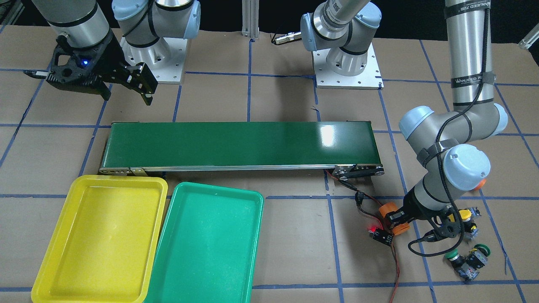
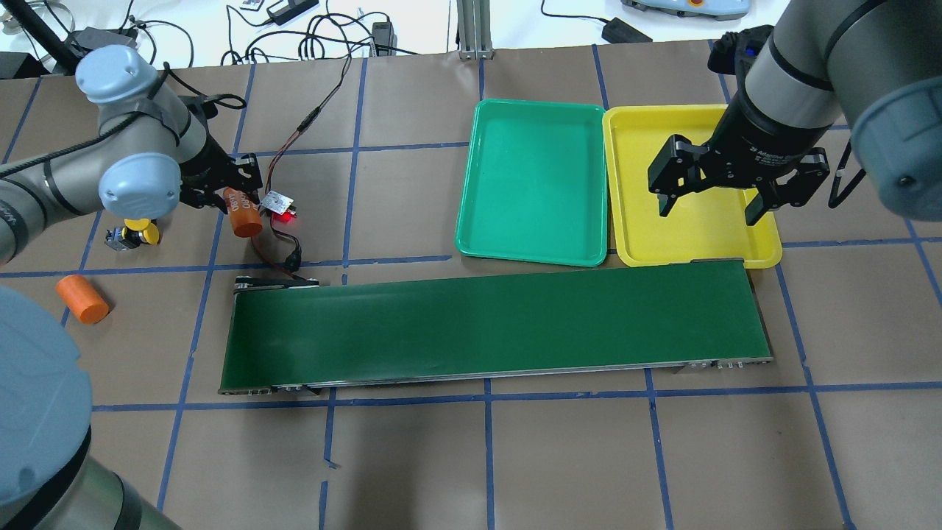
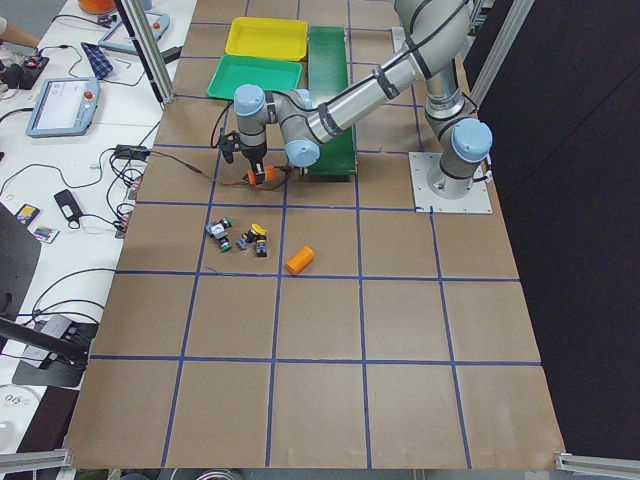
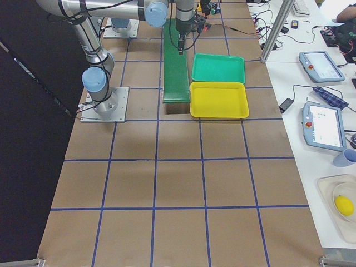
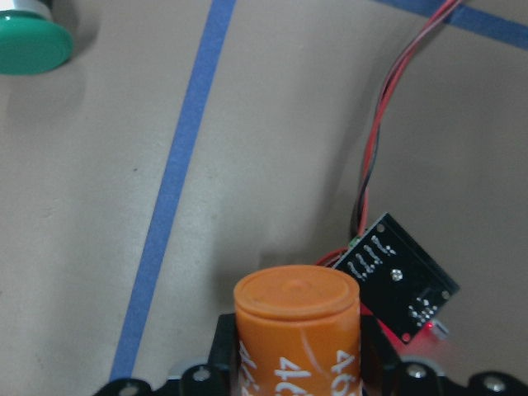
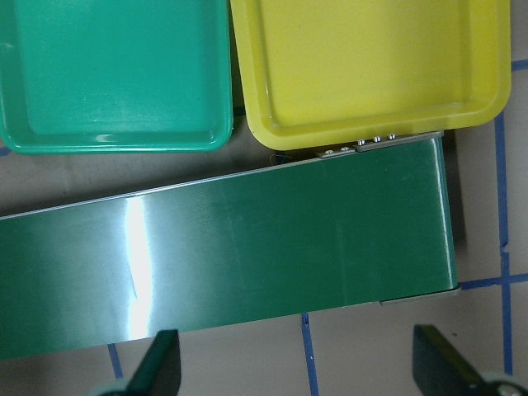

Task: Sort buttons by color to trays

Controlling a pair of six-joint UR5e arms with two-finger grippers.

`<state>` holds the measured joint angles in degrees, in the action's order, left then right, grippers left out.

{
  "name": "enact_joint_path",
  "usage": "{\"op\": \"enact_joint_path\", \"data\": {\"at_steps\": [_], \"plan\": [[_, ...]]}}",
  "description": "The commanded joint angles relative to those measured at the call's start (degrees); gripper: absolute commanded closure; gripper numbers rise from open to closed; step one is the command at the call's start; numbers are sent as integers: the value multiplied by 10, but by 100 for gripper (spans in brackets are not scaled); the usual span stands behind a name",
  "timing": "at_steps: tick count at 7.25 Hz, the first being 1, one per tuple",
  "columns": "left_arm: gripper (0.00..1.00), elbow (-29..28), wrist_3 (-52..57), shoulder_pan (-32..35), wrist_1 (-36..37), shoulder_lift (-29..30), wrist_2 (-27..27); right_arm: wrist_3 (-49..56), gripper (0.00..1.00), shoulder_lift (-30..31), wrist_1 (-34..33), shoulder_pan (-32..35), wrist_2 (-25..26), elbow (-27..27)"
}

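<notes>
My left gripper is to go to the dark-green conveyor belt's end (image 1: 359, 141) near the red-black wires. It will let go of the orange cylinder there.
My left gripper (image 2: 241, 200) is shut on an orange cylinder (image 5: 297, 330), not on a button, beside the belt's left end. One yellow-capped button (image 2: 140, 233) lies just left of it. Two green-capped buttons (image 1: 452, 256) (image 1: 482, 250) and a yellow one (image 1: 463, 216) lie close together near that arm's wrist. A green cap (image 5: 29, 41) shows in the left wrist view's top corner. The yellow tray (image 2: 688, 228) and the teal tray (image 2: 537, 184) lie side by side beyond the belt, both with nothing in them. My right gripper (image 2: 710, 210) hangs open over the belt.
The long dark-green conveyor belt (image 2: 493, 324) runs across the middle of the table. A small circuit board with a red light (image 2: 278, 202) and red-black wires sits next to the held cylinder. Another orange cylinder (image 2: 82, 298) lies at the left edge.
</notes>
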<state>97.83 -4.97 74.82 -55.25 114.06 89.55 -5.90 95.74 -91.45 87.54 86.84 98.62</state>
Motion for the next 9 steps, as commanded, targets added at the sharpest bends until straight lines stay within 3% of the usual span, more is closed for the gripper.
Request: {"op": "enact_joint_path", "data": {"at_steps": [1,3,4,5,9], "plan": [[100,4,-23,1,-90,-79,2,0,0,7,1,0,-21,2],[100,10,-49,-12,-129,-115,11,1,0,7,1,0,-21,2],[100,13,-96,-12,-132,-122,50,1,0,9,5,0,-20,2],[100,25,-181,-1,-182,-137,56,1,0,10,6,0,-15,2],[100,171,-438,23,-190,-240,26,1,0,11,6,0,-14,3]]}}
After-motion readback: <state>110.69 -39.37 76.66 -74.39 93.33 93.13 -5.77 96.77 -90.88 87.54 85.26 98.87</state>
